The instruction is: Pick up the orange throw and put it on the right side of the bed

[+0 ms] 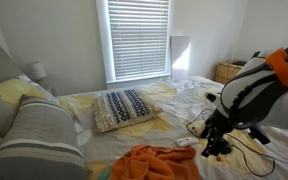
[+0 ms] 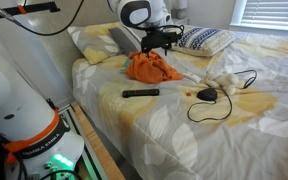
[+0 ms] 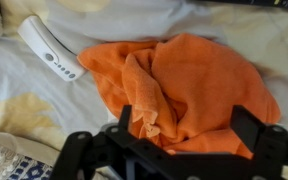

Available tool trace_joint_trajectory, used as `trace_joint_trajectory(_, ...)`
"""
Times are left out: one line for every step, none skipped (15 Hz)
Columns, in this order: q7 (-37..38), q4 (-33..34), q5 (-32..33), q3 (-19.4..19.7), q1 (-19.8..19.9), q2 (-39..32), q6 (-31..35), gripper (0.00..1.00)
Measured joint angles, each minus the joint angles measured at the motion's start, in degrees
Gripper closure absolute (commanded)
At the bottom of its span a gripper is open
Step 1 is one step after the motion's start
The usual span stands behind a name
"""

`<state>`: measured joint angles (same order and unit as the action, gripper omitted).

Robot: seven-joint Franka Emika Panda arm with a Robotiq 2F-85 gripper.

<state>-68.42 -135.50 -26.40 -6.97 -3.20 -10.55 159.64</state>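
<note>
The bunched fold (image 1: pixel 184 161) (image 3: pixel 168 129) of the orange throw, inward from the throw's corner beside the white remote, should be gripped next by my gripper.
The orange throw (image 3: pixel 199 90) lies crumpled on the bed; it also shows in both exterior views (image 1: pixel 159 163) (image 2: pixel 152 68). My gripper (image 3: pixel 184 125) hangs right above it with both black fingers spread wide, one on each side of the bunched cloth, gripping nothing. In an exterior view the gripper (image 1: pixel 216 146) sits just to the right of the throw, and in an exterior view (image 2: pixel 156 43) it hovers just above the throw.
A white remote (image 3: pixel 49 50) lies beside the throw. A black remote (image 2: pixel 140 93), a black mouse (image 2: pixel 206 94) with its cable and a patterned pillow (image 1: pixel 124 106) lie on the bed. A grey striped pillow (image 1: pixel 39 135) sits at the head. A window with blinds (image 1: pixel 137 38) is behind.
</note>
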Motion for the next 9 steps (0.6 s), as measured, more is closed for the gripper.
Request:
trace_joint_trajectory(0.02, 0.01, 0.00, -0.05, 0.01, 0.07, 0.00, 0.00)
trace_joint_trajectory(0.04, 0.02, 0.00, -0.10, 0.01, 0.07, 0.00, 0.00)
trace_joint_trajectory(0.04, 0.02, 0.00, -0.14, 0.03, 0.07, 0.00, 0.00)
trace_joint_trajectory(0.05, 0.02, 0.00, -0.16, 0.04, 0.07, 0.00, 0.00)
trace_joint_trajectory(0.05, 0.02, 0.00, -0.17, 0.06, 0.08, 0.00, 0.00)
trace_joint_trajectory(0.05, 0.02, 0.00, -0.17, 0.08, 0.08, 0.00, 0.00)
trace_joint_trajectory(0.05, 0.04, 0.00, -0.38, 0.28, 0.07, 0.00, 0.00)
trace_joint_trajectory(0.04, 0.11, 0.00, -0.79, 0.69, -0.05, 0.00, 0.00)
trace_joint_trajectory(-0.32, 0.22, -0.39, -1.49, 1.34, -0.41, 0.00, 0.00)
